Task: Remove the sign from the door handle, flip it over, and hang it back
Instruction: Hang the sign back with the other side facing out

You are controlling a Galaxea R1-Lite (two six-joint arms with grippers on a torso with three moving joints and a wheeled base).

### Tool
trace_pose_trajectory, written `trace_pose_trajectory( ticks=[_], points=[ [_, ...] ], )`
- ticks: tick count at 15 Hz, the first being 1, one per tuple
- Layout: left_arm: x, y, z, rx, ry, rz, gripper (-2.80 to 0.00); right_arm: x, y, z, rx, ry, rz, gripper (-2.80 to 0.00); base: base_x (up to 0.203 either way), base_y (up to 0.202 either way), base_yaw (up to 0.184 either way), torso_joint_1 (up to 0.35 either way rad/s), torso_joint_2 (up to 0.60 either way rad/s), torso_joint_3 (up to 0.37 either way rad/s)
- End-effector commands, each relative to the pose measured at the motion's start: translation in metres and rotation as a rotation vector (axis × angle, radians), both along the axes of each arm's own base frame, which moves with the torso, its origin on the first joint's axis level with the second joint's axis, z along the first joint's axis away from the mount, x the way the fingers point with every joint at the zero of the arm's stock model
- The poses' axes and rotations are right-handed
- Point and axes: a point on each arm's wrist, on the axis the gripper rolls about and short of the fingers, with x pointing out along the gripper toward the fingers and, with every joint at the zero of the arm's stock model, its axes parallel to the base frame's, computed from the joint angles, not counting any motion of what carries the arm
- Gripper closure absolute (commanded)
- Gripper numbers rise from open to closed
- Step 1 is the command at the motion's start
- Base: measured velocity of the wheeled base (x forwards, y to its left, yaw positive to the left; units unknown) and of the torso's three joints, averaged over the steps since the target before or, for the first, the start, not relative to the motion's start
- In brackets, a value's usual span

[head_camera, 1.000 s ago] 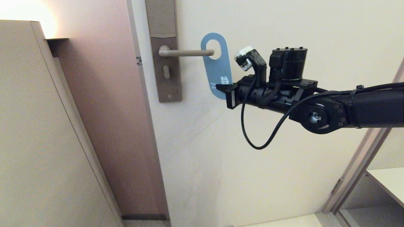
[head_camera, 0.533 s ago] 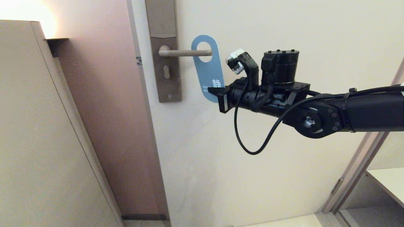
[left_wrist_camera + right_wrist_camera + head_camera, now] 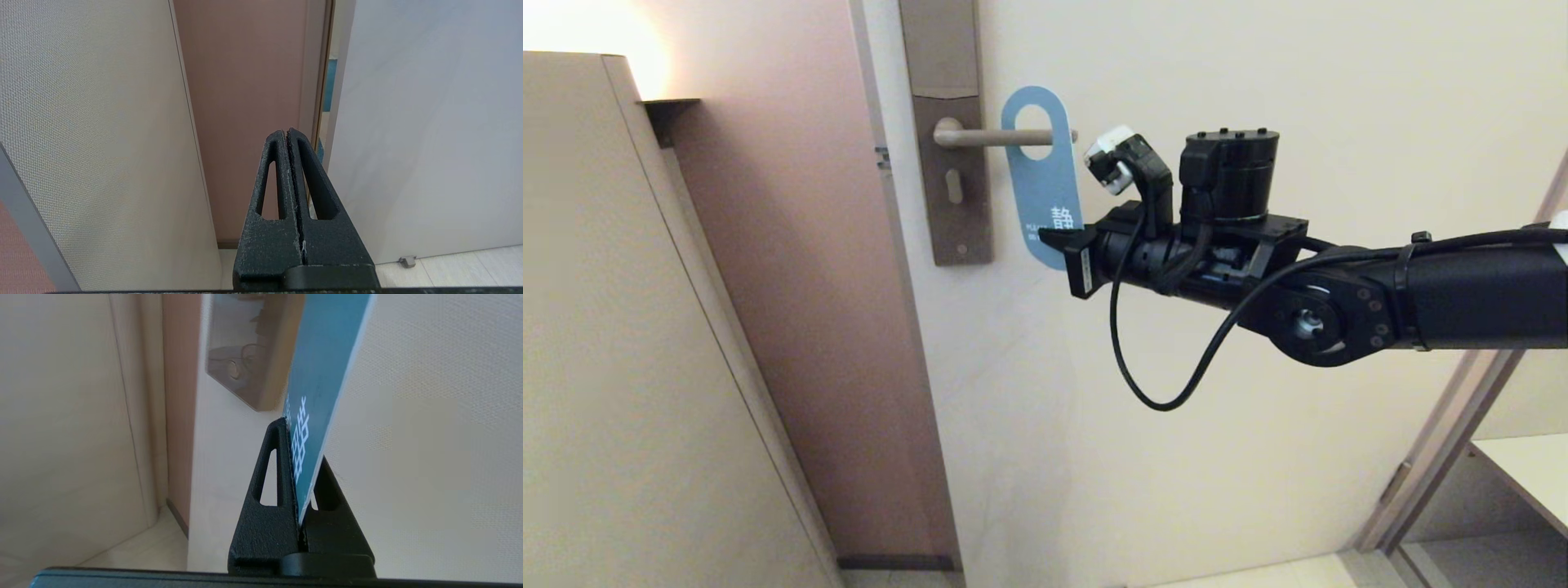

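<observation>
Next, I release the sign from my right gripper so that it hangs from the door handle (image 3: 1008,184), close beside the tall plate.
The sign (image 3: 1039,192) shows its blue face with white lettering; its oval hole is threaded over the door handle (image 3: 980,138), a slim metal lever on a tall plate (image 3: 952,163). My right gripper (image 3: 1058,241) is shut on the sign's lower end. In the right wrist view the blue sign (image 3: 322,375) stands pinched between the black fingers (image 3: 269,477) of the right gripper (image 3: 302,449). My left gripper (image 3: 288,132) is shut and holds nothing, low beside the door, away from the handle.
The cream door (image 3: 1217,457) fills the middle, with a brownish frame (image 3: 833,327) to its left and a beige cabinet (image 3: 621,343) at the near left. A second door frame (image 3: 1445,441) and a shelf (image 3: 1527,474) stand at the lower right.
My right gripper has carried the sign leftward, so its hole has slid from the lever's tip further along the door handle towards the plate.
</observation>
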Motion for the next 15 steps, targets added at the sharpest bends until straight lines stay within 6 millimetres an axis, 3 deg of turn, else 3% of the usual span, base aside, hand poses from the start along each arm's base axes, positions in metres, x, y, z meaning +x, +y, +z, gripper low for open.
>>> trace_pose_trajectory(
  ticks=[1,7,13,14,15],
  points=[
    [0.0,0.0,0.0,0.0,0.0,0.001,0.0,-0.004,0.008,0.002,0.007,-0.011,0.022,0.0,0.0,0.0,0.0,0.0,0.0,0.0],
    [0.0,0.0,0.0,-0.001,0.0,0.001,0.0,-0.014,0.029,-0.001,0.012,-0.019,0.078,0.0,0.0,0.0,0.0,0.0,0.0,0.0],
    [0.0,0.0,0.0,0.0,0.0,0.001,0.0,-0.015,0.033,-0.004,0.017,-0.023,0.085,0.0,0.0,0.0,0.0,0.0,0.0,0.0],
    [0.0,0.0,0.0,0.0,0.0,0.001,0.0,-0.015,0.033,-0.005,0.015,-0.022,0.085,-0.72,0.0,0.0,0.0,0.0,0.0,0.0],
    [0.0,0.0,0.0,0.0,0.0,0.001,0.0,-0.015,0.032,-0.005,0.013,-0.02,0.084,-2.8,0.0,0.0,0.0,0.0,0.0,0.0]
  ],
)
